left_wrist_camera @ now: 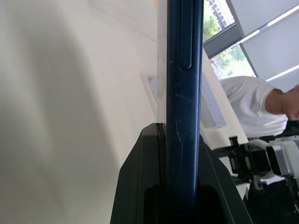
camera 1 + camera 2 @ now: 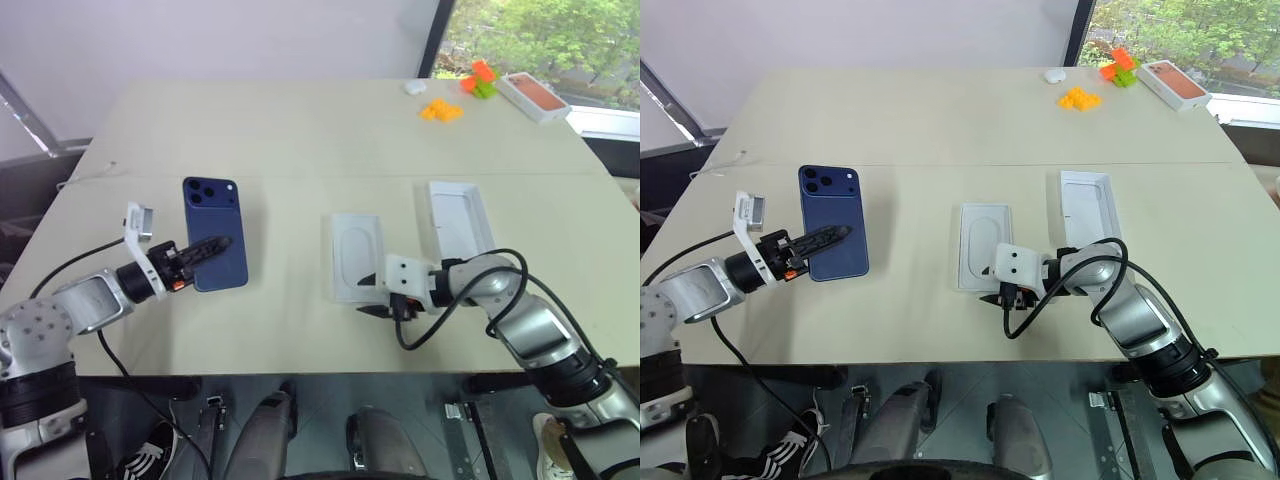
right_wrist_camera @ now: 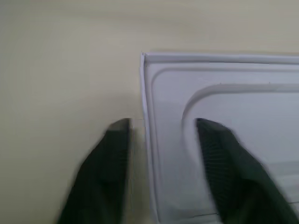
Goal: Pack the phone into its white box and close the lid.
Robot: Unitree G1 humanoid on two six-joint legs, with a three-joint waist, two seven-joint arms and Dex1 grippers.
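Observation:
My left gripper will release the phone over the oval hollow in the white box (image 2: 366, 256) near the table's middle. The phone is now held above the table.
My left gripper (image 2: 212, 246) is shut on the phone (image 2: 212, 212). It holds the dark navy phone above the left part of the table (image 2: 290, 130), glossy back and camera cluster facing up. In the left wrist view the phone's edge (image 1: 184, 93) stands between the two black fingers. The white box (image 2: 356, 255), with its oval-recess tray, lies near the table's middle. My right gripper (image 3: 161, 123) is open at the box's near end, one finger outside the wall and one over the tray. The lid (image 2: 460, 215) lies inside-up just right of the box.
A white box with an orange-red top (image 2: 535, 97), orange blocks (image 2: 441, 110), orange and green blocks (image 2: 480, 80) and a small white object (image 2: 415, 87) sit at the far right corner. A person in a white shirt (image 1: 252, 107) is at the right side of the table.

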